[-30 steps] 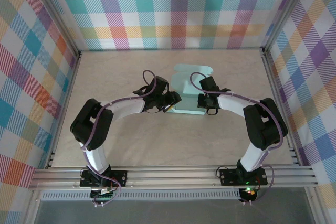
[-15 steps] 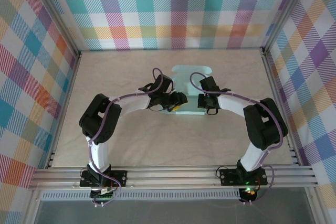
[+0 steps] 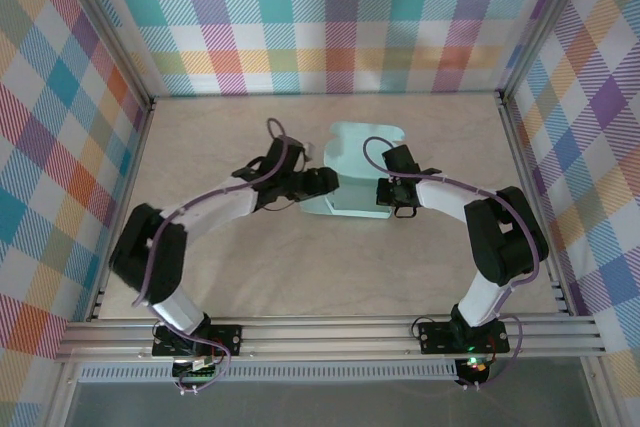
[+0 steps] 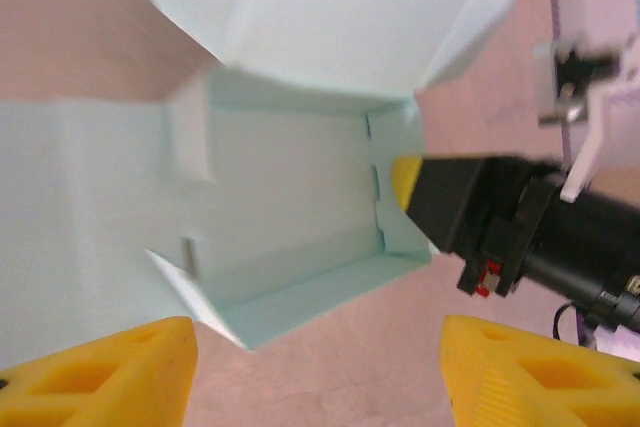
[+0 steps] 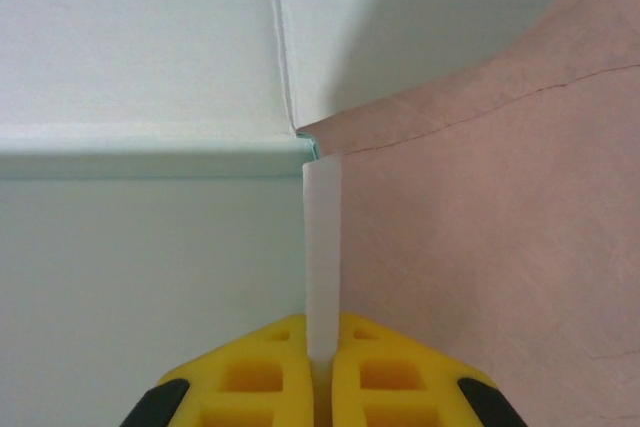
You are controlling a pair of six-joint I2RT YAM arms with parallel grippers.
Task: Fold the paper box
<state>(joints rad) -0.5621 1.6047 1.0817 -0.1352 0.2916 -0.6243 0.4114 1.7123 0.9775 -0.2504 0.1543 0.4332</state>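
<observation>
The side flap by my left gripper is spread out past the paper box. Next, my left gripper folds it over and pinches the paper box's doubled side [image 4: 198,197].
The paper box [image 3: 358,152] is pale mint-green card lying mid-table, partly folded, with a low wall raised along its near and right sides [image 4: 290,177]. My right gripper [image 3: 392,190] is shut on the box's right wall, whose thin white edge runs up from between the yellow fingers [image 5: 322,347]. In the left wrist view that same gripper [image 4: 408,182] shows at the box's right corner. My left gripper [image 3: 325,183] stands at the box's left side, open [image 4: 320,377]. Bare table lies between its yellow fingertips [image 4: 100,377], just short of the box's near wall.
The beige tabletop [image 3: 230,267] is walled by plaid panels [image 3: 330,27] on three sides. Aluminium rails [image 3: 330,332] run along the near edge by the arm bases. A rounded flap of the box [image 3: 368,131] lies flat toward the back.
My left arm has swung left and drawn back off the box, and its jaws have opened wider. The right gripper has held still, shut on the box's wall.
</observation>
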